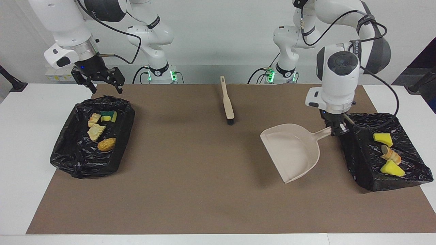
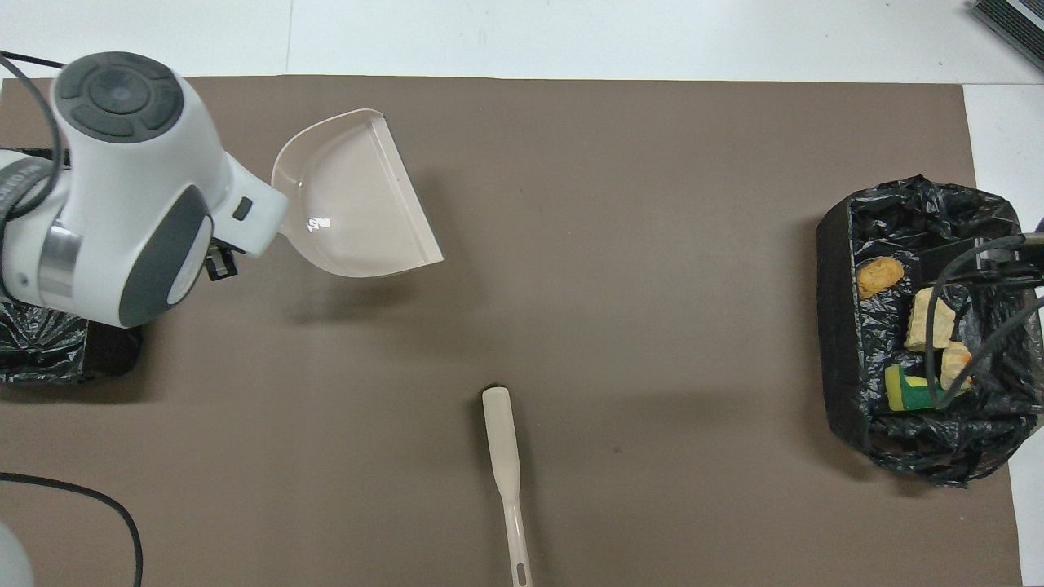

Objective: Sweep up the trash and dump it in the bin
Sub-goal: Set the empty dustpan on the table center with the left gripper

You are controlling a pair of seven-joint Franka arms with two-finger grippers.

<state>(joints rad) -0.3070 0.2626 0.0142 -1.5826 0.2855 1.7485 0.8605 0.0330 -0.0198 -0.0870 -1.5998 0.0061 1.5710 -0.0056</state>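
The robot's left gripper needs to release the beige dustpan on the brown mat [image 2: 503, 243] just beyond the bristles of the beige hand brush.
My left gripper [image 1: 336, 130] is shut on the handle of the beige dustpan [image 1: 293, 149] [image 2: 359, 200]. The pan hangs empty just over the brown mat, beside the black-lined bin [image 1: 364, 160] at the left arm's end. In that bin lie two yellow foam chunks [image 1: 382, 139] [image 1: 391, 168] and a pastry piece [image 1: 391, 154]. The bin [image 1: 75, 163] [image 2: 836, 326] at the right arm's end holds a green-and-yellow sponge [image 1: 109, 116] [image 2: 905, 391], bread pieces [image 1: 96, 131] and a pastry [image 1: 106, 144] [image 2: 879, 277]. My right gripper [image 1: 104, 85] hangs open over that bin's robot-side rim.
The beige hand brush [image 1: 227, 102] [image 2: 506, 456] lies on the mat midway between the arms, near the robots, bristles pointing away from them. In the overhead view the left arm's body [image 2: 122, 187] covers most of its bin [image 2: 49, 350].
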